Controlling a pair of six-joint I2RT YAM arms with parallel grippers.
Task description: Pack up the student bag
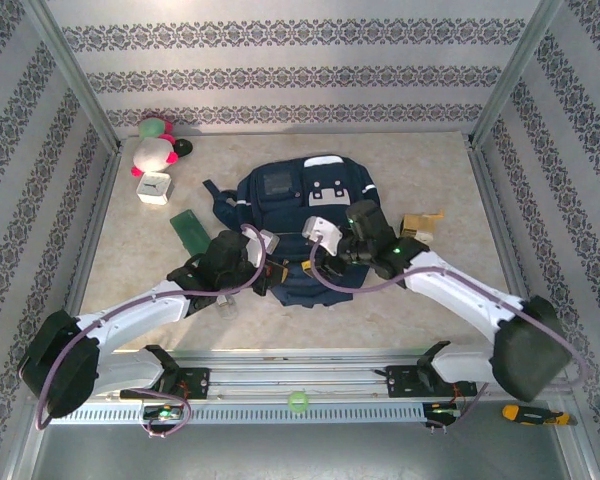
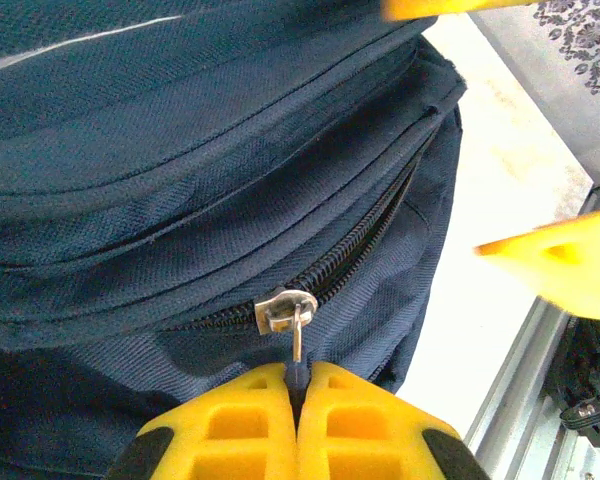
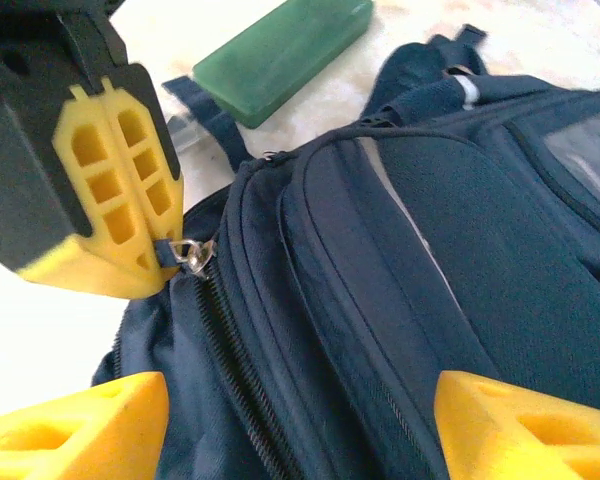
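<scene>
Next, my left gripper lets go of the metal zipper pull at the student bag's side edge (image 1: 257, 212), next to the navy-blue strap.
The student bag (image 1: 300, 195), a navy-blue backpack, lies in the middle of the table. My left gripper (image 2: 300, 385) is shut on the metal zipper pull (image 2: 296, 338) at the bag's near left edge, and the slider (image 2: 283, 308) sits just beyond the fingertips. The zipper teeth are parted to the right of the slider. In the top view the left gripper (image 1: 270, 270) is at the bag's lower left corner. My right gripper (image 3: 300, 420) hangs open above the bag (image 3: 460, 250), its fingers wide apart with nothing between them. The left gripper's yellow fingers (image 3: 110, 190) show on the pull (image 3: 185, 252).
A green case (image 1: 191, 230) lies left of the bag, close to the left arm. A plush toy (image 1: 155, 145) and a white cube (image 1: 153, 187) sit at the back left. A tan wooden piece (image 1: 422, 222) lies right of the bag. A screwdriver (image 1: 528, 413) rests off the table's front right.
</scene>
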